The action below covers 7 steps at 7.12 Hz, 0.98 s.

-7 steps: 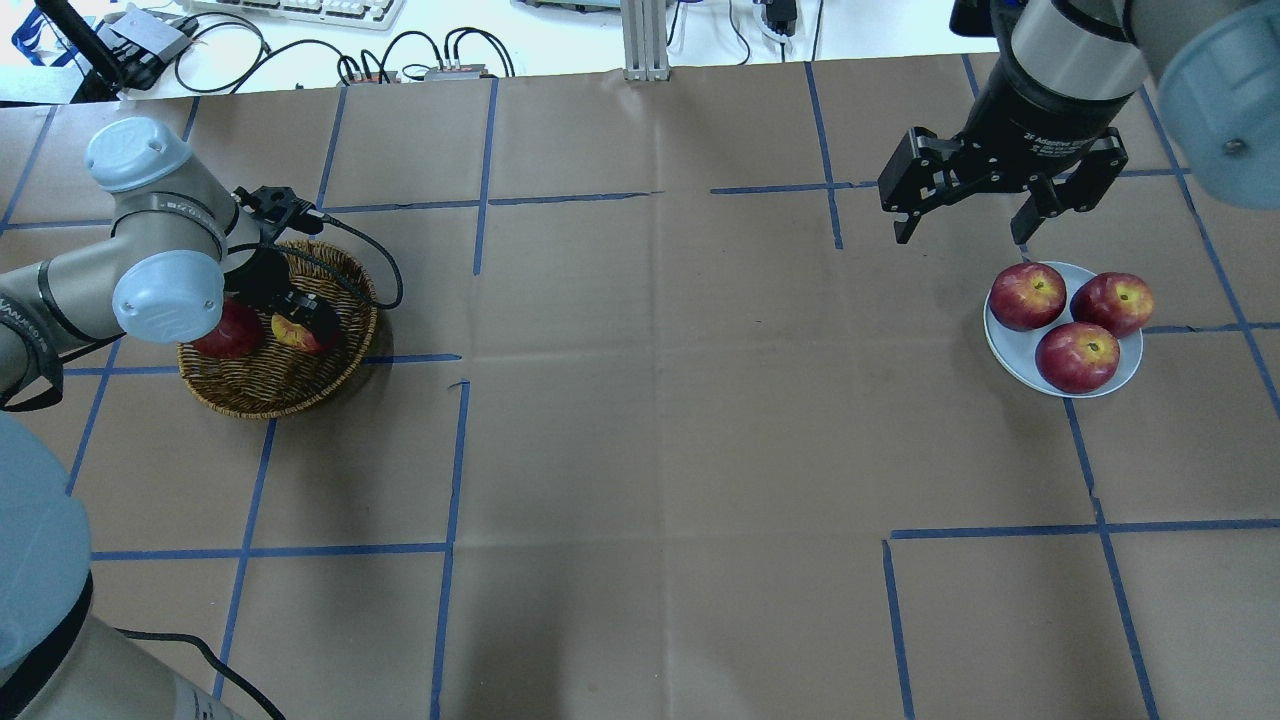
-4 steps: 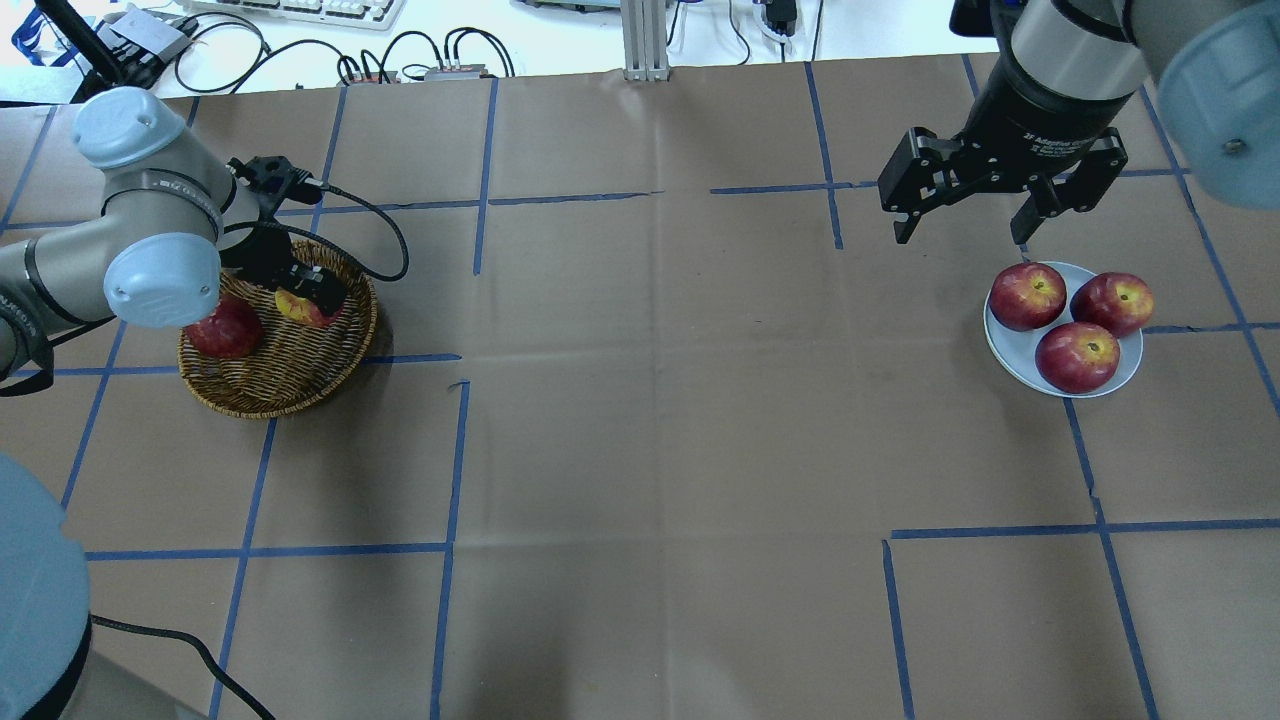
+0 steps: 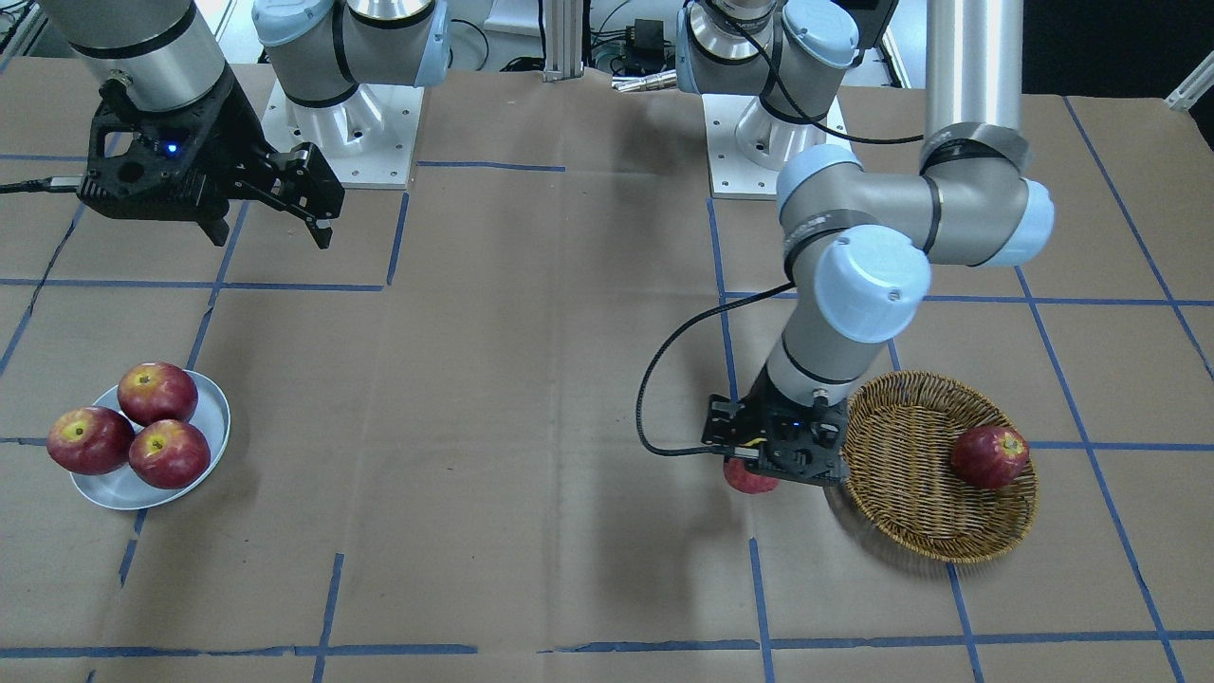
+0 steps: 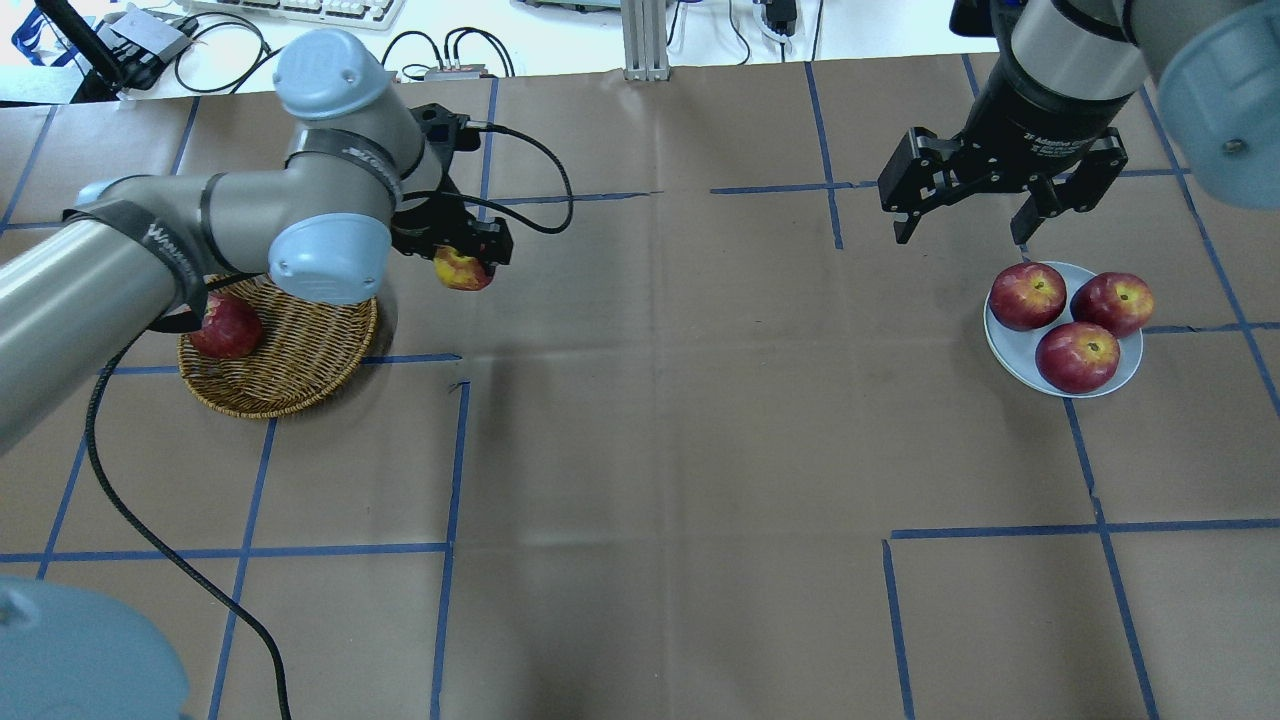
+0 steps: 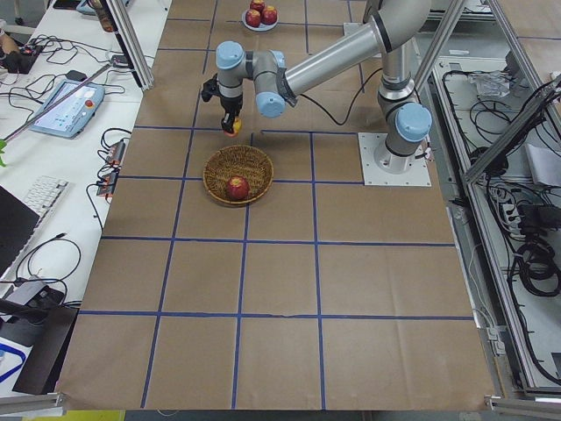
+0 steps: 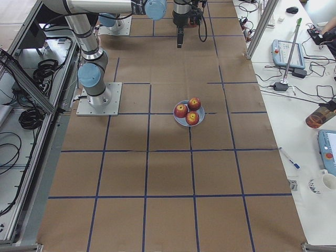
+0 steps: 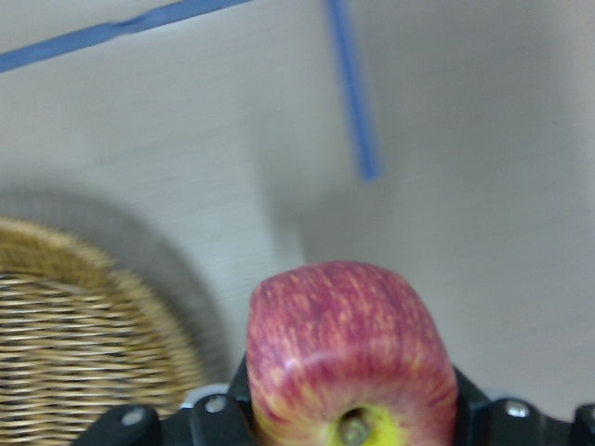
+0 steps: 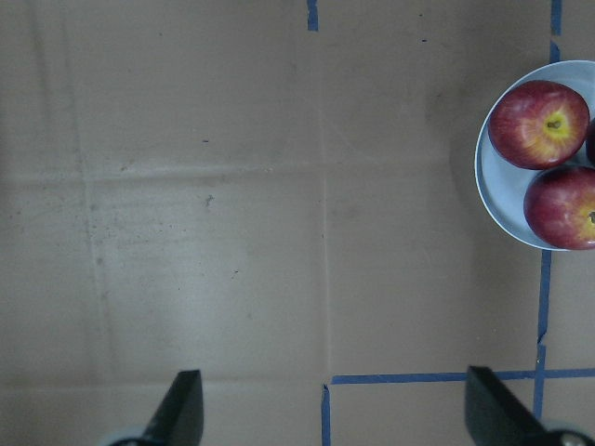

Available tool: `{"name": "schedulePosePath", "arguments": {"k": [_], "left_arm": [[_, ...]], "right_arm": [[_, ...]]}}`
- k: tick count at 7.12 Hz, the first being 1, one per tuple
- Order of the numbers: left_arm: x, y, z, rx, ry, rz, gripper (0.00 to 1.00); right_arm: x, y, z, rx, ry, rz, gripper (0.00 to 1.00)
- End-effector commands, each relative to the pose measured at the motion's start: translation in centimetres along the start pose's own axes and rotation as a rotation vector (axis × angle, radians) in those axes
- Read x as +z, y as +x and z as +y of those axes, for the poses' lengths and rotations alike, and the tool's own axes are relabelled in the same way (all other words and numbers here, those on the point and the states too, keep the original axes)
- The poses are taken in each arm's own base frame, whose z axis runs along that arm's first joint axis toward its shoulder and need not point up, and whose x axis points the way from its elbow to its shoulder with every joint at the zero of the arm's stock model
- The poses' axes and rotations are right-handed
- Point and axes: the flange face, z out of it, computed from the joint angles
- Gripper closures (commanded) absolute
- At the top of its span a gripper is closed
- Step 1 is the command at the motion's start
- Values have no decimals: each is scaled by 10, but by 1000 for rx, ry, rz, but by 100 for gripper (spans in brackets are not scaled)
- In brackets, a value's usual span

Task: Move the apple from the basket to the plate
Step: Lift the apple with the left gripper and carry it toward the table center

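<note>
My left gripper will release the pinkish-red apple on the bare brown paper about midway (image 3: 557,465) between plate and basket. The apple is now held just past the basket's rim.
My left gripper (image 4: 466,254) is shut on the apple (image 4: 460,272), pinkish-red with a yellow-green patch at the stem. It holds the apple above the table just past the basket's right rim. The apple shows at the bottom middle of the left wrist view (image 7: 351,358) and also shows in the front view (image 3: 749,477). The brown wicker basket (image 4: 290,375) holds one darker red apple (image 4: 225,328). The pale plate (image 4: 1008,355) at the right carries three red apples. My right gripper (image 4: 960,240) is open and empty, hovering just behind and left of the plate.
Brown paper with blue tape lines covers the table. The basket edge shows at the lower left of the left wrist view (image 7: 74,316). The plate's rim shows at the right edge of the right wrist view (image 8: 488,177). Cables and a keyboard lie beyond the far edge.
My left arm has lifted the apple out of the basket and carried it right, past the basket's rim. The darker apple stays in the basket. The right arm has not moved.
</note>
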Motion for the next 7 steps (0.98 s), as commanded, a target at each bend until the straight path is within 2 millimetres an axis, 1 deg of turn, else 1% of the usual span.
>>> {"name": "schedulePosePath", "arguments": {"k": [1, 2, 4, 5, 6, 7], "left_arm": [[35, 108, 13, -83, -35, 8, 55], [47, 135, 16, -86, 3, -7, 55], [74, 153, 20, -110, -14, -2, 55], [82, 158, 21, -102, -11, -3, 55], [84, 169, 19, -88, 3, 2, 54], [84, 175, 16, -82, 9, 8, 54]], "right_arm": [[0, 0, 0, 0, 0, 0, 0], [0, 0, 0, 0, 0, 0, 0], [0, 0, 0, 0, 0, 0, 0], [0, 0, 0, 0, 0, 0, 0], [0, 0, 0, 0, 0, 0, 0], [0, 0, 0, 0, 0, 0, 0]]}}
